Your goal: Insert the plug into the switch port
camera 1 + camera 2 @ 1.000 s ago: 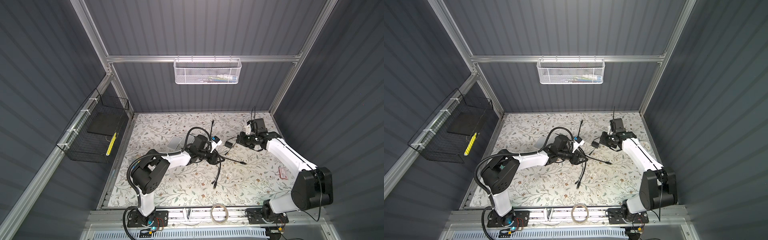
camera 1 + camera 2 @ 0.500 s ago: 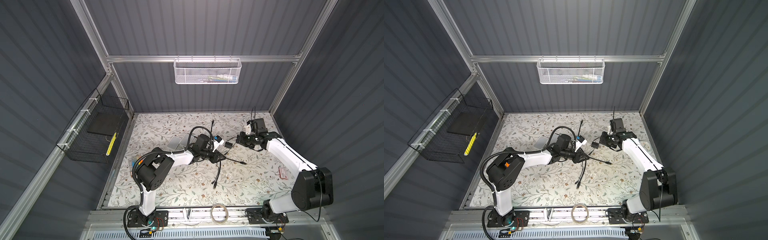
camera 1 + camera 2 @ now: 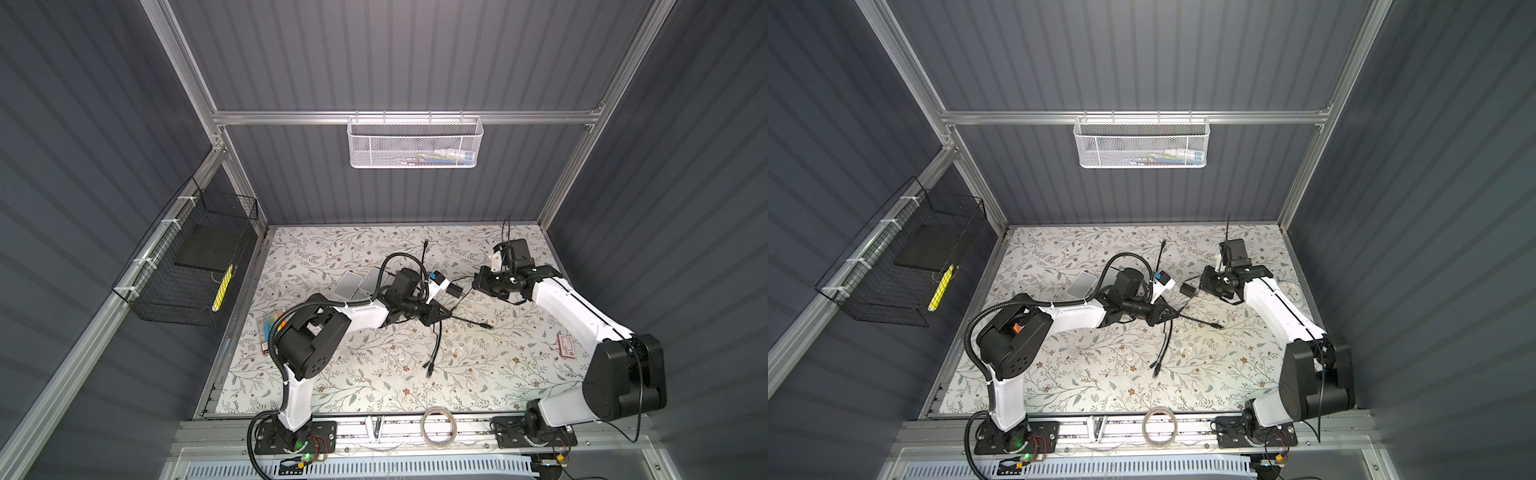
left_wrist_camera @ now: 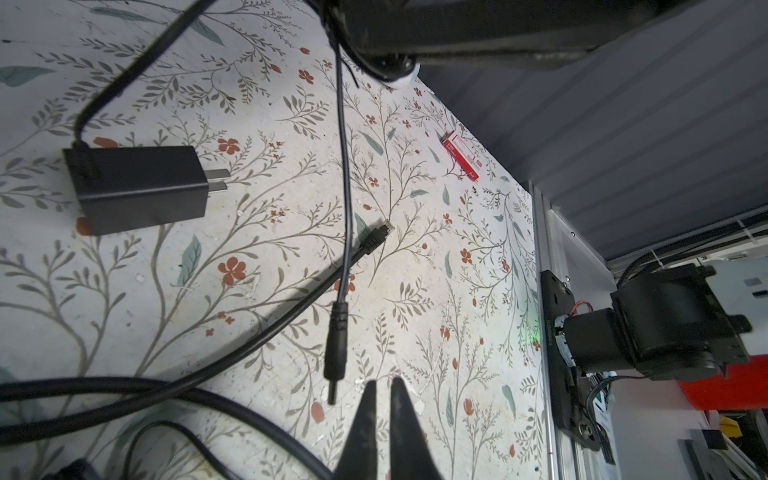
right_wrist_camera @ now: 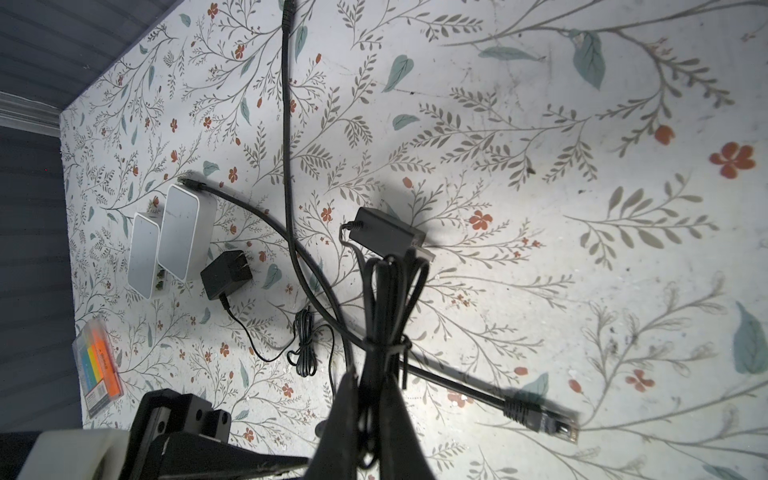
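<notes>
I need to open my left gripper, move it over to the barrel plug and close it on its lower end [image 4: 333, 385], because the plug is dangling beside that gripper's shut fingers.
A black barrel plug [image 4: 334, 353] dangles on its thin cable from the cable bundle [image 5: 384, 316] on which my right gripper [image 5: 376, 374] is shut. The bundle's black power adapter [image 5: 386, 237] hangs below that gripper, which in both top views is at the back right [image 3: 478, 283] [image 3: 1204, 282]. My left gripper [image 4: 382, 384] is shut with nothing between its tips, and the plug hangs just beside them, apart. In a top view the left gripper [image 3: 444, 312] sits mid-table. Two white switches [image 5: 183, 232] [image 5: 143, 253] [image 3: 348, 284] lie side by side, partly behind the left arm.
Black network cables [image 5: 536, 415] [image 4: 376, 235] cross the flowered mat [image 3: 374, 374]. A second black adapter [image 5: 226, 274] lies beside the switches. A red and white packet [image 3: 567, 345] lies at the right edge, a box of coloured tabs [image 5: 97, 365] at the left, a tape roll [image 3: 436, 428] in front.
My left gripper's jaws have closed from partly open to shut, catching nothing, and the left arm has shifted slightly right. The right arm and its bundle have stayed put.
</notes>
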Robot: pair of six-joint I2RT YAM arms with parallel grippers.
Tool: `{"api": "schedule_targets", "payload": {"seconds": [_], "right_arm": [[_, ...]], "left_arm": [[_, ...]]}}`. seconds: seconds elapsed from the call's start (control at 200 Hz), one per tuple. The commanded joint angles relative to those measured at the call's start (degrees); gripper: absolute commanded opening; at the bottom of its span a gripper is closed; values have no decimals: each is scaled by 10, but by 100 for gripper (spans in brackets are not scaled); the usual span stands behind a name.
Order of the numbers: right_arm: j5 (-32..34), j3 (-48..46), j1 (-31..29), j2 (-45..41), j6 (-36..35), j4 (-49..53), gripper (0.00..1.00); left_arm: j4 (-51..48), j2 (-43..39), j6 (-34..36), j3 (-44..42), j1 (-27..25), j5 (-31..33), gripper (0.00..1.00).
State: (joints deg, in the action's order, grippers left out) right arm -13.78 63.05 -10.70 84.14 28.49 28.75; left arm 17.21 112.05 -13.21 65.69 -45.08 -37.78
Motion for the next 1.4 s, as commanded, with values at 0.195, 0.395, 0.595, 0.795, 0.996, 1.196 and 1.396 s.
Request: {"api": "schedule_targets", "payload": {"seconds": [0.195,0.395,0.595,0.795,0.996,1.196,1.396], "right_arm": [[-6,1,1,-1,3,2,0],[-8,1,1,-2,3,1,0],[-10,0,1,-5,3,0,0],[-18,3,1,-1,6,-1,0],[-22,5,1,0,6,-2,0],[-20,4,2,2,7,-1,0],[-19,3,1,1,7,-1,0]], "left_arm": [[-11,3,8,10,-4,-1,26],[-30,18,23,30,-4,14,32],[-50,30,43,45,-5,23,33],[-66,43,55,50,-5,16,31],[-66,49,57,46,-6,18,26],[-64,50,53,49,-7,11,17],[-58,42,54,44,-8,9,8]]}}
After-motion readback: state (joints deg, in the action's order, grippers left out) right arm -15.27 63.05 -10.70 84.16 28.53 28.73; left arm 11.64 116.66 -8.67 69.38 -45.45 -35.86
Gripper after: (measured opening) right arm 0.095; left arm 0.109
